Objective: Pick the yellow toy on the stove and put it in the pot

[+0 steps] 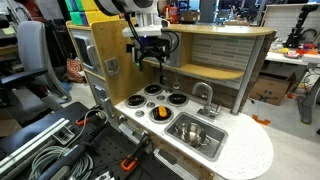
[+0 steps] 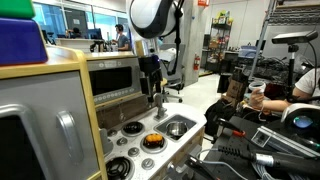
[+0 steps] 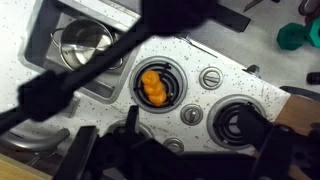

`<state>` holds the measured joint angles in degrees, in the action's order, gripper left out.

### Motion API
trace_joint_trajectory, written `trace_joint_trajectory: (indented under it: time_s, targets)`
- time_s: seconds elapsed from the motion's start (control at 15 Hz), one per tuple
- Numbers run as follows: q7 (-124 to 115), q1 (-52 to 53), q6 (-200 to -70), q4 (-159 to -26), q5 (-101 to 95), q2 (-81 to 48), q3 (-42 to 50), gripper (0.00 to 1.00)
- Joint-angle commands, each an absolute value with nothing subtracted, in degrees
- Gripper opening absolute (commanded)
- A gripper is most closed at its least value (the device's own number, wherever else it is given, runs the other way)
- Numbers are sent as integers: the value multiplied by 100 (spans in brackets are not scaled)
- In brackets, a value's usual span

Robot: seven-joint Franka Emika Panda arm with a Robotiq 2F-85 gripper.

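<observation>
Next, my gripper goes to the front burner and closes on the orange toy's back end (image 1: 164,111) (image 3: 157,96), nearer the wooden shelf.
The orange toy (image 1: 160,112) (image 2: 153,139) lies on a front burner of the white stove (image 1: 133,101). In the wrist view the toy (image 3: 153,86) covers only part of that burner on the speckled cooktop (image 3: 195,55). The shiny silver pot (image 3: 82,42) stands in the steel sink basin, and also shows in both exterior views (image 1: 190,129) (image 2: 177,127). My gripper (image 1: 150,60) (image 2: 157,95) hangs well above the stove, open and empty. Its dark fingers (image 3: 195,145) frame the bottom of the wrist view, off to the side of the toy.
The sink basin (image 1: 214,150) sits beside the stove, with a faucet (image 1: 204,95) behind it. A wooden back wall and shelf (image 1: 215,70) rise behind the cooktop. Knobs (image 3: 210,77) lie between the burners. Cables and clamps (image 1: 60,150) lie beside the toy kitchen.
</observation>
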<state>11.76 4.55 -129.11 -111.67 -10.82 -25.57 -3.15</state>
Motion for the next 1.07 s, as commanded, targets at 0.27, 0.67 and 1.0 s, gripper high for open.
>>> trace_joint_trajectory:
  time_s: [0.27, 0.67, 1.0]
  targets:
    - [1794, 359, -12719, -11057, -1109, -2699, -408, 100]
    - [1803, 386, -13772, -11109, -1301, -2801, -403, 100]
    - [1695, 482, -14496, -10852, -1391, -3413, -331, 100]
